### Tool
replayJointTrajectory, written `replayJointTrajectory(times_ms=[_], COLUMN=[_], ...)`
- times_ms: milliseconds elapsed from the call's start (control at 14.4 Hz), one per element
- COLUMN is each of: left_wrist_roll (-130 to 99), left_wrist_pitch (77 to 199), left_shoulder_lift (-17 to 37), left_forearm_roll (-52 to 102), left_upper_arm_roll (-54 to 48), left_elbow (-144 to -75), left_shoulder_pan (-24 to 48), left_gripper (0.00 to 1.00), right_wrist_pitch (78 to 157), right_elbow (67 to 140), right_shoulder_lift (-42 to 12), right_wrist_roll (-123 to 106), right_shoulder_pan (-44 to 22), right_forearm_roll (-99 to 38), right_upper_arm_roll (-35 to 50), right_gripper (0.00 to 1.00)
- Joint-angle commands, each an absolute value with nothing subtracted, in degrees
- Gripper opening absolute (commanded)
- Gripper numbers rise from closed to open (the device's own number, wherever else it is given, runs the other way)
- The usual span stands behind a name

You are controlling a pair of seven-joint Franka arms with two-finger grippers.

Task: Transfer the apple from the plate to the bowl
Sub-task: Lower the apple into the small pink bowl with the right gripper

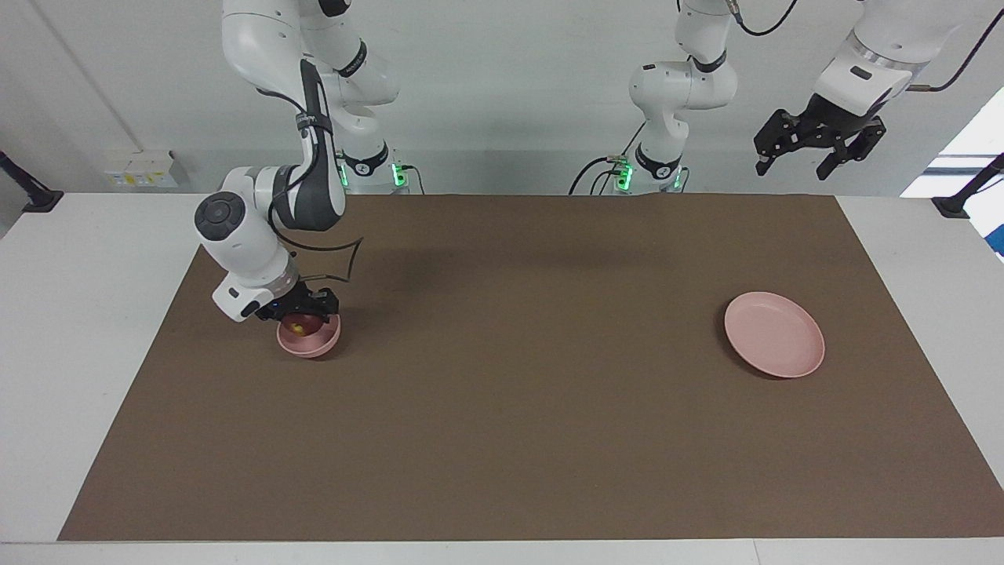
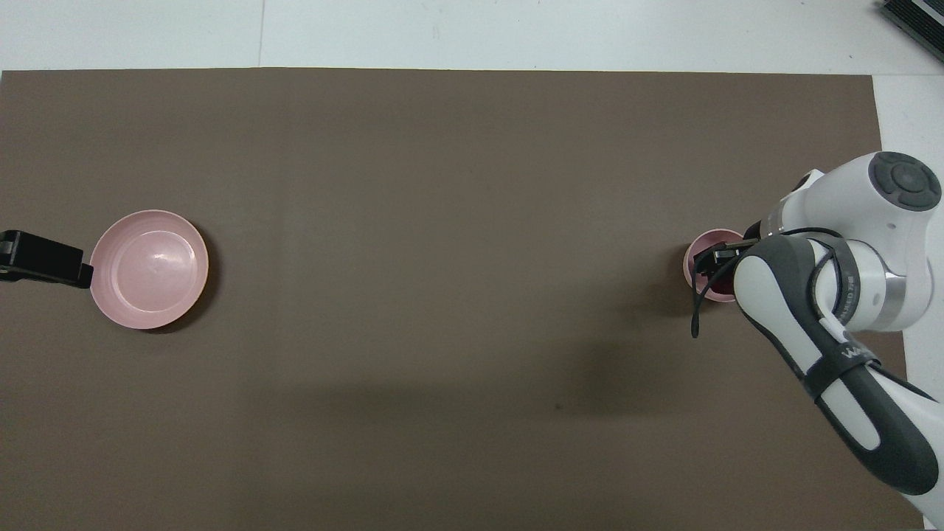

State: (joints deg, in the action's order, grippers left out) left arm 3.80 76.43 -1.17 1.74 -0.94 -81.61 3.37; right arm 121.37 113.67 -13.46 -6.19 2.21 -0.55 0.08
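Next, my right gripper releases the apple inside the small pink bowl (image 2: 714, 270), toward the side of the bowl that faces the wide pink plate.
The small pink bowl (image 1: 312, 345) (image 2: 695, 264) sits toward the right arm's end of the brown mat. My right gripper (image 1: 301, 317) (image 2: 721, 257) is lowered into the bowl and is shut on the dark red apple (image 1: 296, 325) (image 2: 717, 296). Only the apple's yellowish patch and a sliver of red show between the fingers. The wide pink plate (image 1: 774, 345) (image 2: 150, 268) lies toward the left arm's end with nothing on it. My left gripper (image 1: 809, 161) (image 2: 46, 259) hangs open, high in the air by the table's edge at that end, and the left arm waits.
The brown mat (image 1: 518, 408) covers most of the white table (image 1: 86, 259). A black cable loops from the right wrist beside the bowl. Both arm bases stand at the robots' edge of the table.
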Motion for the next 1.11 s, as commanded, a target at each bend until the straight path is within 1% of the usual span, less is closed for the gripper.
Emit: replayJointTrajectory(times_ms=[0, 626, 765, 1043], left_wrist_roll=[5.6, 5.5, 5.5, 5.5], left_wrist_pitch=[76.4, 75.7, 75.7, 75.7], left_shoulder_lift=[-1.3, -1.4, -1.4, -1.4], left_forearm_roll=[1.0, 1.0, 1.0, 1.0], left_upper_arm_roll=[-0.8, -0.9, -0.9, -0.9], left_elbow=[-81.5, -81.5, -81.5, -81.5], left_shoulder_pan=[2.9, 2.8, 2.8, 2.8], left_gripper=[1.0, 1.0, 1.0, 1.0], right_wrist_pitch=[123.4, 123.6, 124.6, 124.6], right_elbow=[114.5, 114.3, 114.3, 114.1], right_shoulder_lift=[-13.8, -15.1, -15.2, -15.3], right_wrist_roll=[-6.9, -6.6, -6.2, -5.5], right_shoulder_pan=[3.2, 3.1, 3.1, 3.1], right_forearm_roll=[0.9, 1.1, 1.1, 1.1], right_upper_arm_roll=[0.7, 0.7, 0.7, 0.7], right_gripper=[0.0, 0.0, 0.06, 0.06])
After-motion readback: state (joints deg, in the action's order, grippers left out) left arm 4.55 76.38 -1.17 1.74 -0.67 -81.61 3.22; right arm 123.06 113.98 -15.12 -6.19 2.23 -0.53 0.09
